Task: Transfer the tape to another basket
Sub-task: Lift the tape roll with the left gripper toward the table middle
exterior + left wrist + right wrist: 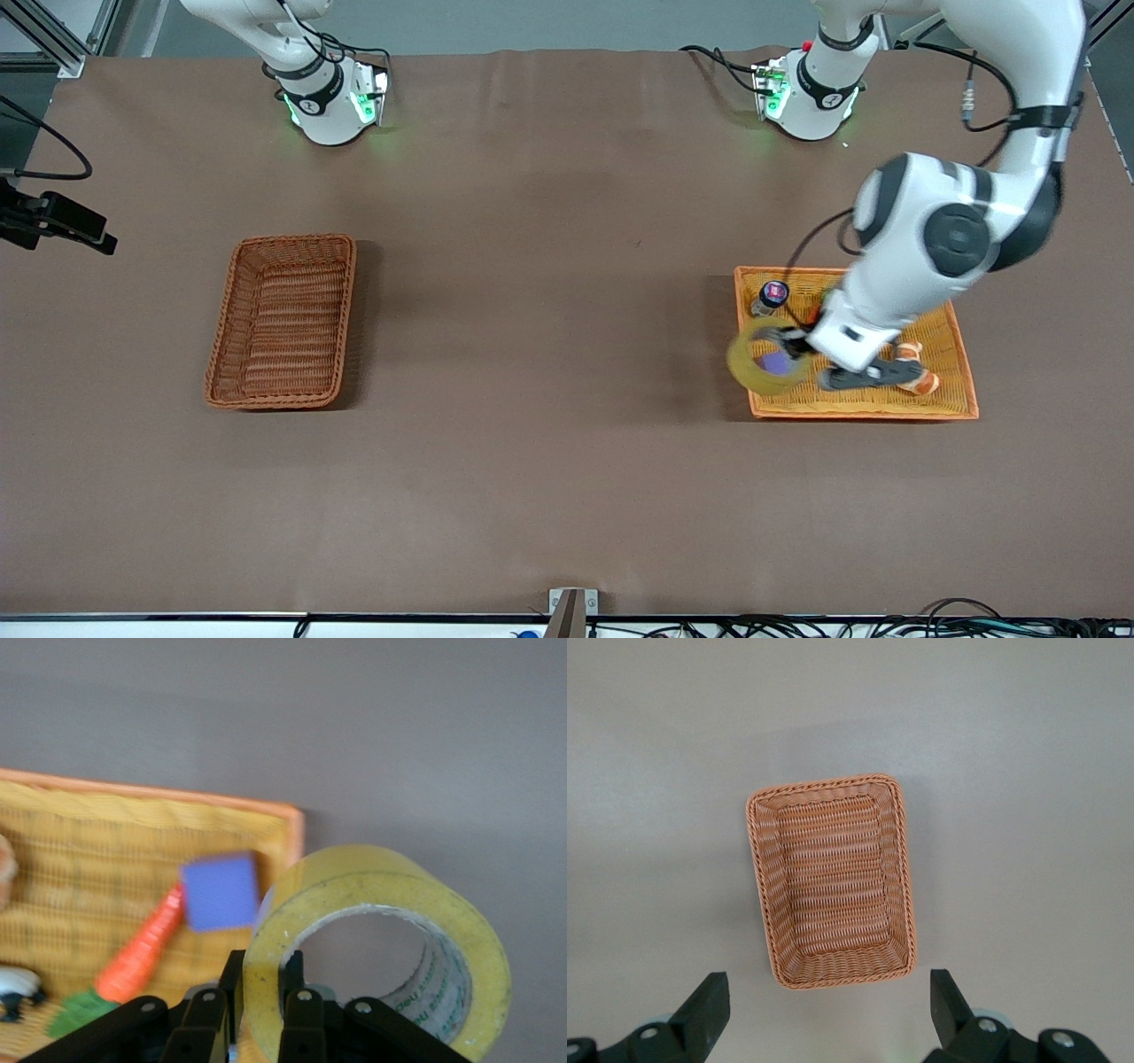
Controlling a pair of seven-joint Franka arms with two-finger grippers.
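Observation:
The tape, now held up over the tray's corner, will be let go by my left gripper on the bare table [478, 351] between the tray and the reddish-brown basket, closer to the basket.
The tape [764, 361] is a yellowish translucent ring held up over the corner of the orange-yellow tray [864, 412] toward the right arm's end. My left gripper [787, 344] is shut on the tape's wall; in the left wrist view one finger is inside the hole and one outside the roll [381, 930], with the gripper [263, 981] clamped on it. The dark reddish-brown basket [282, 321] stands empty toward the right arm's end of the table. My right gripper [830, 1001] is open and empty high over that basket [830, 879]; it shows at the left edge of the front view.
The tray [133, 797] holds a purple block [220, 893], an orange carrot toy [142, 948] and a small dark bottle with a red cap [771, 297]. The black device at the left edge of the table is my right gripper.

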